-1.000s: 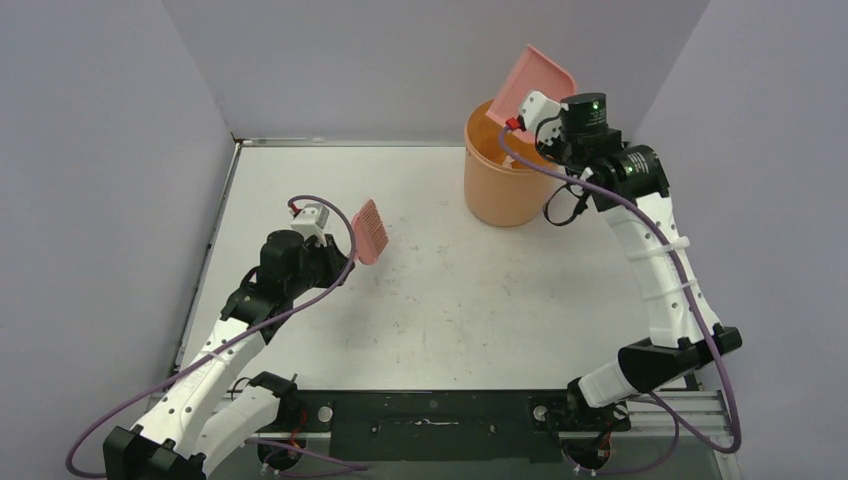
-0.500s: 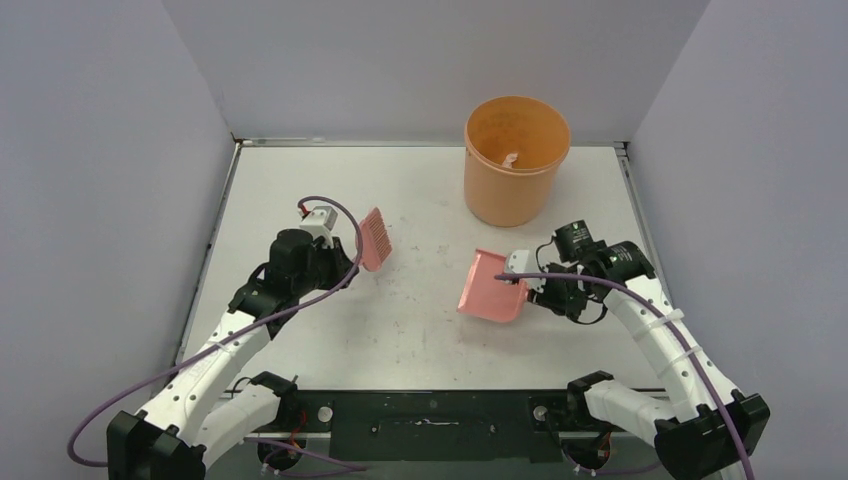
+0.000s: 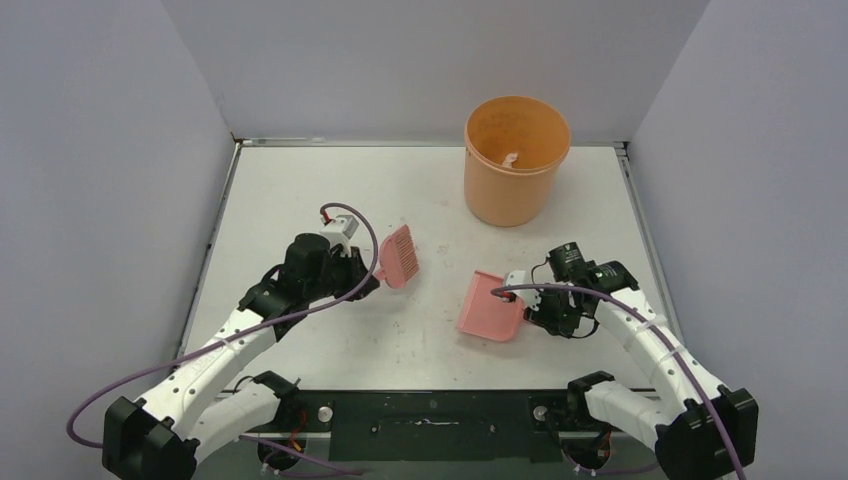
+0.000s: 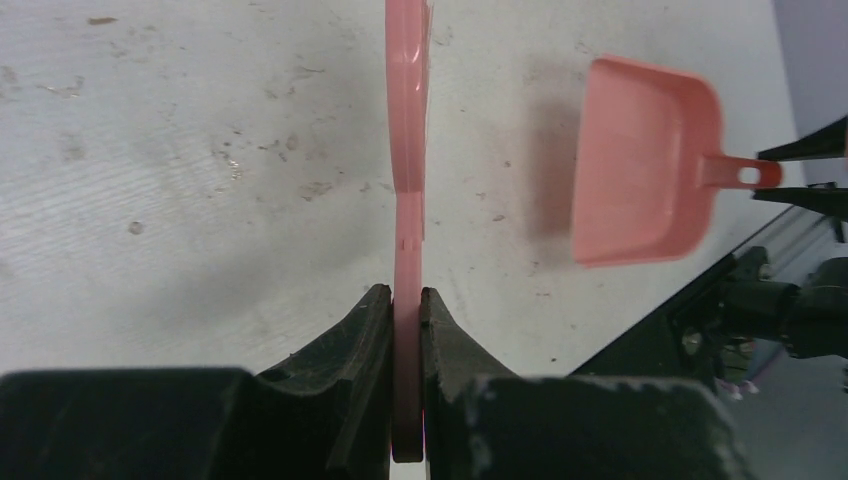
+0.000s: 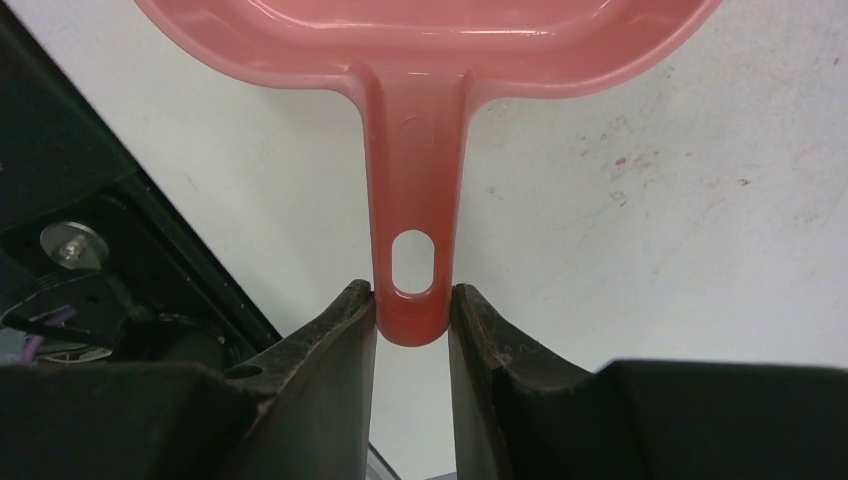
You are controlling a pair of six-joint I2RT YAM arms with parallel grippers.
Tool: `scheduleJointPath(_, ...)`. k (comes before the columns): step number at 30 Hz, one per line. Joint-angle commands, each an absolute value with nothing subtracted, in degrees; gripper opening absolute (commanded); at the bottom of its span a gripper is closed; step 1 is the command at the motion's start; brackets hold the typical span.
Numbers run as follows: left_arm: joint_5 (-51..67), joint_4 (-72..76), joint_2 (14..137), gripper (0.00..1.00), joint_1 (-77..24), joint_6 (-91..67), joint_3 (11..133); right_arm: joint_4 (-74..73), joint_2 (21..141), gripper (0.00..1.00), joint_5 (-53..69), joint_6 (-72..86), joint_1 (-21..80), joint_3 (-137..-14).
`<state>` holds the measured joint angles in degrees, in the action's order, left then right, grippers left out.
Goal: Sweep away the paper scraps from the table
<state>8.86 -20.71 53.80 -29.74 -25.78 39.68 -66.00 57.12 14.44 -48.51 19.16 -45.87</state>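
The robot's left gripper needs to release the pink brush on the white table (image 3: 411,299) next to the pink dustpan's open edge. The brush is held just above the table now.
My left gripper (image 3: 366,272) (image 4: 407,300) is shut on the handle of the pink brush (image 3: 398,256) (image 4: 407,150), which it holds edge-on just above the white table (image 3: 300,190). A little right of the brush, my right gripper (image 3: 523,304) (image 5: 412,305) is shut on the handle end of the pink dustpan (image 3: 490,306) (image 5: 420,40) (image 4: 645,160), whose pan lies low over the table at the front right. I see no paper scraps loose on the table. One whitish wad (image 3: 509,158) lies inside the orange bucket (image 3: 516,200).
The orange bucket stands upright at the back right of the table. A black mounting rail (image 3: 430,410) runs along the near edge between the arm bases. Grey walls close in the left, back and right sides.
My right arm swung the dustpan down from over the bucket to the table's front right. My left arm shifted the brush to the right, toward the dustpan.
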Motion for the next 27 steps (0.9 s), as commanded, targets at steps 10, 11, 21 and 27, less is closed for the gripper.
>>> scheduleJointPath(10, 17.63, -10.04, 50.20, 0.00, -30.32, -48.04, 30.06, -50.66, 72.41, 0.30, 16.72, -44.15, 20.45, -43.95)
scheduleJointPath(11, 17.30, -8.25, 50.26, 0.00, -30.34, -49.48, 28.18, -50.49, 73.23, 0.30, 16.90, -44.04, 20.63, -44.32)
scheduleJointPath(21, 20.90, 5.08, 57.62, 0.00, -30.32, -56.97, 23.67, -46.99, 76.98, 0.34, 17.29, -41.79, 20.96, -45.79)
scheduleJointPath(27, 19.94, 0.37, 60.77, 0.13, -30.34, -53.23, 26.15, -47.19, 77.48, 0.45, 16.22, -41.06, 21.09, -45.62)
